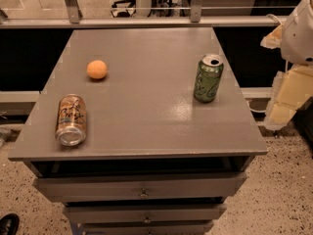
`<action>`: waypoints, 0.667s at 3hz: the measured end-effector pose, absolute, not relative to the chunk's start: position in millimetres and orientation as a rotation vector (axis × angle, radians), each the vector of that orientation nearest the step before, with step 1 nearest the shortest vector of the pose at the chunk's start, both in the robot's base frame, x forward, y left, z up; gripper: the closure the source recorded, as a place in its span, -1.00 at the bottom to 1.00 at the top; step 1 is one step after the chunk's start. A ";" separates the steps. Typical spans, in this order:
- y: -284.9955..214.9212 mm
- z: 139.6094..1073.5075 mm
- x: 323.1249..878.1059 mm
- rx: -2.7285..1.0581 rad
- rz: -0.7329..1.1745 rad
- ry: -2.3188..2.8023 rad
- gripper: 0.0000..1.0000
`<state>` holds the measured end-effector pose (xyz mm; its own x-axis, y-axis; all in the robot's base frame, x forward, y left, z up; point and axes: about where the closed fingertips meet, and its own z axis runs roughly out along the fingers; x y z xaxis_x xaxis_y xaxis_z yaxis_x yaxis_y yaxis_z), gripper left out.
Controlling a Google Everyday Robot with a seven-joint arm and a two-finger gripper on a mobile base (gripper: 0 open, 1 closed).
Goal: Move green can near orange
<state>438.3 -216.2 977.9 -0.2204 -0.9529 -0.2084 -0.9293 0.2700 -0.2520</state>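
Observation:
The green can has to move near the orange, so I should next bring my gripper to the green can's middle (208, 79) and close it there.
The green can (208, 78) stands upright on the right side of the grey cabinet top (146, 106), its silver top with pull tab facing up. The orange (97, 69) lies on the left side of the top, well apart from the can. My gripper (286, 99) is off the right edge of the cabinet, to the right of the green can and higher, not touching anything. The arm's white housing (299, 31) is above it.
A copper-brown can (71, 120) with dark lettering lies on its side near the front left corner. The cabinet has drawers (143, 186) below its front edge. A railing (146, 21) runs behind the cabinet. A black shoe (7, 224) is on the floor at the lower left.

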 end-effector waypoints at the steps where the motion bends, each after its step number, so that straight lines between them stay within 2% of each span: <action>1: -216.2 977.9 438.3 -1.721 -0.104 2.227 -1.00; 2: -217.2 972.4 456.1 -1.688 -0.091 2.191 -1.00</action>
